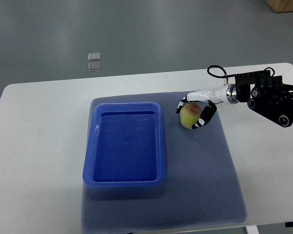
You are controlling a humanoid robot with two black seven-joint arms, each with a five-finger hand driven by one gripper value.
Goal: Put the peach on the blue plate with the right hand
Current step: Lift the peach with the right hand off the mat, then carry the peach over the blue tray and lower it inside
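The peach will leave my right gripper as I let it go close to the middle of the blue plate's bottom [132, 137].
A yellow-green peach [189, 117] with a reddish blush sits on the grey mat, just right of the blue plate's upper right corner. My right hand [195, 112] reaches in from the right edge and its white and black fingers curl around the peach from above and from the right. Whether the fruit is lifted off the mat I cannot tell. The blue plate [95, 146] is a deep rectangular tray lying on the mat, with nothing in it. My left arm does not show.
The grey mat [205, 185] covers the middle of the white table [34, 146]. Two small clear squares [94, 61] lie on the floor beyond the table's far edge. A brown box corner [285, 5] shows at top right.
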